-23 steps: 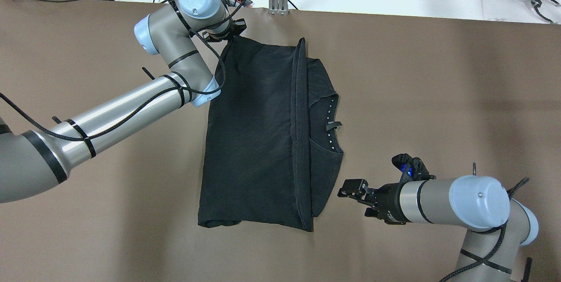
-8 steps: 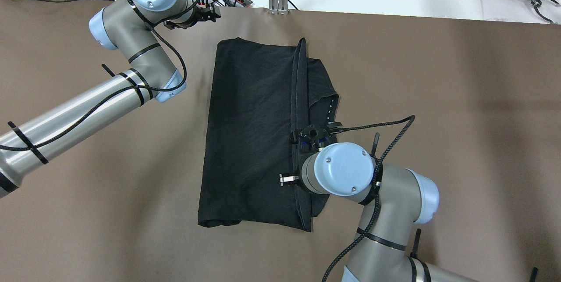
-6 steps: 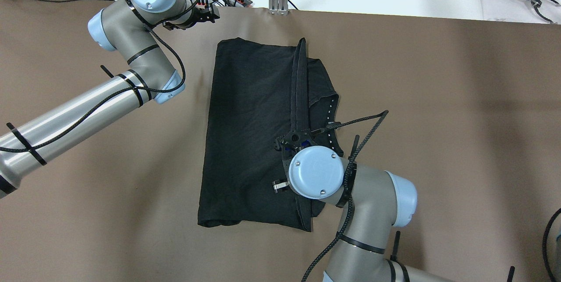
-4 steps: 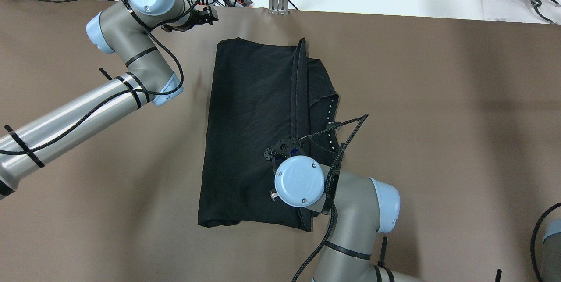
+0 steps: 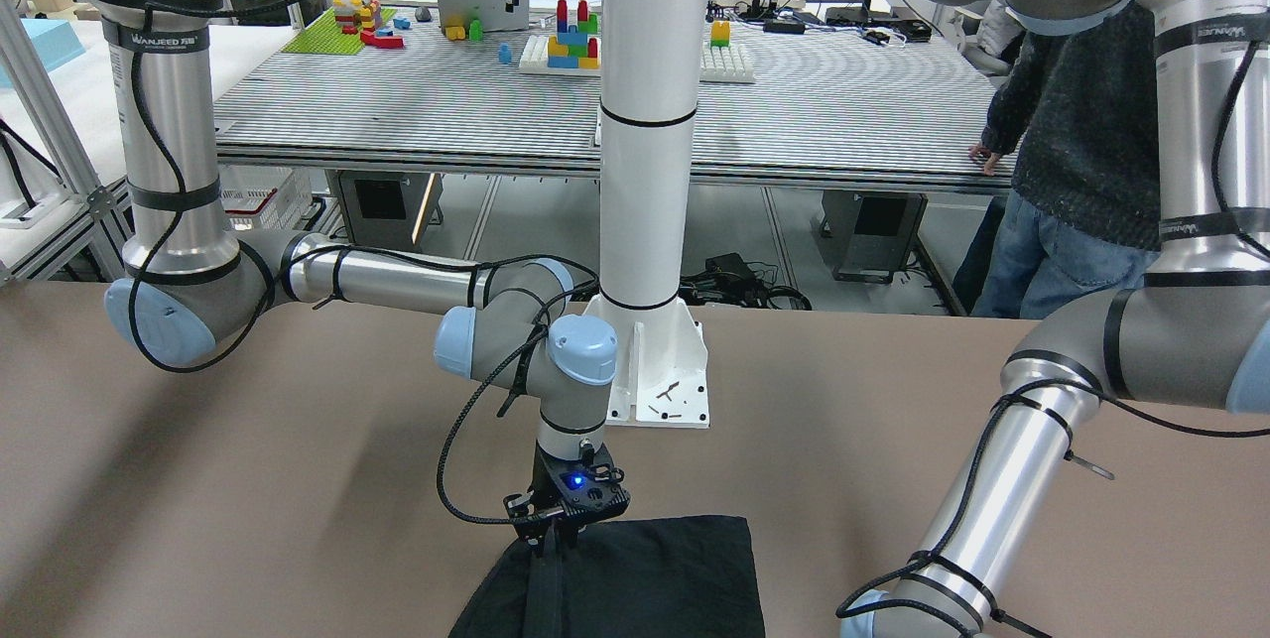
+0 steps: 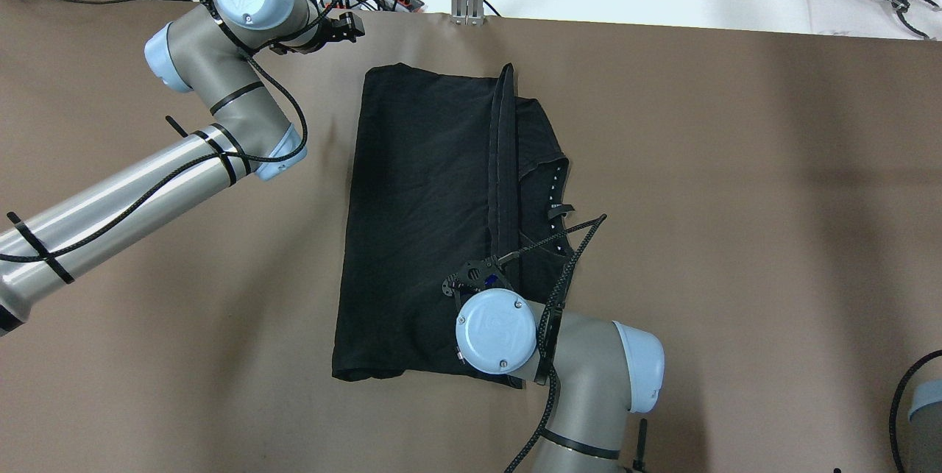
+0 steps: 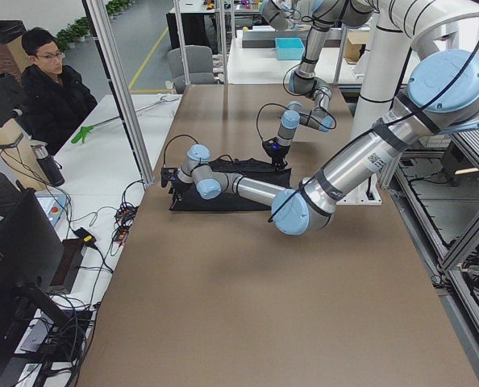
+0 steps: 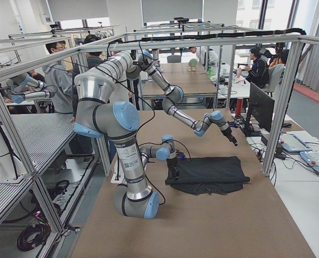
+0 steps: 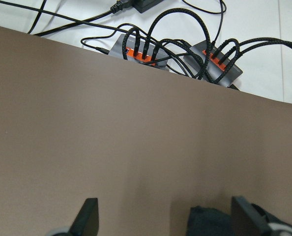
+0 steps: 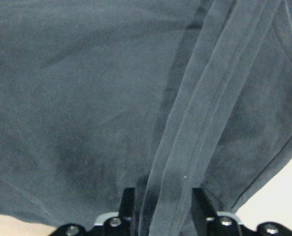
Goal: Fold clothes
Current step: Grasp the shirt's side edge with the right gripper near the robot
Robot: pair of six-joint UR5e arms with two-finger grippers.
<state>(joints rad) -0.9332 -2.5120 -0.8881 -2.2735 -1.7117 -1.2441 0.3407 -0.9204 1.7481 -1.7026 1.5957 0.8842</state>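
The raised fold of the clothes runs between the open fingers of my right gripper, so I need to close them on the fold's near end [image 10: 168, 206] and pull it to my right and back toward my base.
The black clothes [image 6: 419, 223] lie folded on the brown table, with a raised hem band [image 6: 503, 164] running front to back. My right gripper [image 10: 163, 194] points down at the near end of that band. Its fingers [image 10: 128, 196] straddle the band with a gap between them, so it is open. The overhead view hides it under the right wrist [image 6: 494, 340]. From the front, the right gripper [image 5: 554, 541] touches the clothes [image 5: 655, 578] at their edge. My left gripper [image 6: 355, 26] hovers open, holding nothing, beyond the far left corner. In the left wrist view, the left gripper [image 9: 166, 206] shows that corner [image 9: 205, 221] just below.
The white pillar [image 5: 650, 172] stands on its base plate [image 5: 655, 390] behind the clothes. Power strips with cables [image 9: 136, 46] lie just past the table's far edge. A person [image 5: 1072, 122] stands behind the robot, and others sit at desks beside the table [image 7: 54, 89].
The left gripper let go of the far left corner and drew back to the left. The right arm swung in over the clothes and came down toward the near end of the hem.
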